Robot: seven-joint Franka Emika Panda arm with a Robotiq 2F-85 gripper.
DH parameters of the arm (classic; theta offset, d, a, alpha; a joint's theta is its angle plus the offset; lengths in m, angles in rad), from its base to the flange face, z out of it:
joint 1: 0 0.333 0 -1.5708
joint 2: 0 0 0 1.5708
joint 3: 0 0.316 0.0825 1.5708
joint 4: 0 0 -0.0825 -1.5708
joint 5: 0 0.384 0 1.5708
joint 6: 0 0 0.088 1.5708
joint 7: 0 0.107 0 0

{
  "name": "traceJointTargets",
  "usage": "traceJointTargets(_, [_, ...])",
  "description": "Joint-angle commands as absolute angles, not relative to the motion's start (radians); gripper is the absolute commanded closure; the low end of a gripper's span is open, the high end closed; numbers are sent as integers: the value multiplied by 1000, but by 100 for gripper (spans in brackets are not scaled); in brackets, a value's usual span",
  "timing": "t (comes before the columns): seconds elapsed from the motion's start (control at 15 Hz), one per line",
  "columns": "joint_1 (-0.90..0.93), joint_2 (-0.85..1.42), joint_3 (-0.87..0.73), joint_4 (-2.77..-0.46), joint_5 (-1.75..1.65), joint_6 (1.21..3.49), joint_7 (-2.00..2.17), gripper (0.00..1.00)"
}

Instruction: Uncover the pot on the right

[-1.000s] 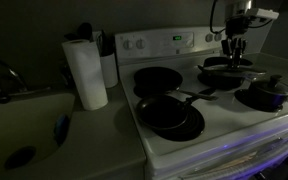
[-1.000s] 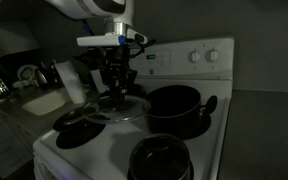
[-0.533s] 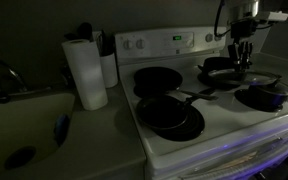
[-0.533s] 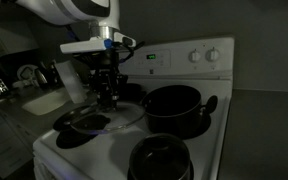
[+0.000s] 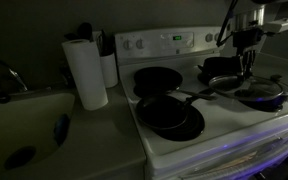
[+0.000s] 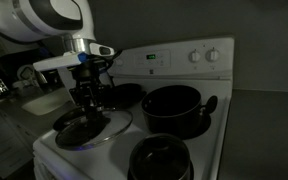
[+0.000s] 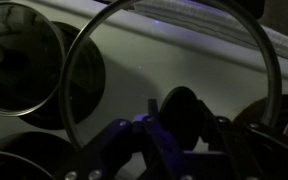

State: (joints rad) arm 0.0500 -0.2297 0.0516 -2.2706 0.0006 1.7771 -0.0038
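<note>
The glass lid will go down from my gripper onto the white stove top between the front frying pan [image 7: 167, 85] and the pot.
The wide black pot [image 5: 222, 70] stands open on the stove's back burner and also shows in an exterior view [image 6: 172, 106]. My gripper [image 5: 247, 66] is shut on the knob of the large round glass lid [image 5: 256, 87]. It holds the lid off to the side of the pot, low over the front of the stove. In an exterior view the gripper [image 6: 90, 98] grips the lid [image 6: 100, 128] to the left of the pot. In the wrist view the lid's rim [image 7: 76, 60] fills the frame, with the knob between the fingers [image 7: 179, 118].
A black frying pan lies on the stove's front burner, another pan [image 5: 158, 78] behind. A smaller dark pot [image 5: 267, 98] sits beside the held lid. A paper towel roll [image 5: 84, 72] and a sink [image 5: 24, 125] are beside the stove.
My gripper has carried the lid off the wide pot, sideways toward the stove's front and lower. The pot now stands uncovered.
</note>
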Motion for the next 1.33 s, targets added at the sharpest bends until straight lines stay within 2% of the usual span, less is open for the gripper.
traceJointTargets(0.0, [71, -312, 90, -2349, -23, 1795, 68, 86])
traceJointTargets(0.6, [128, -382, 159, -2434, 31, 1702, 185, 86])
traceJointTargets(1.27, [133, -364, 110, -2547, 243, 1932, 52, 86])
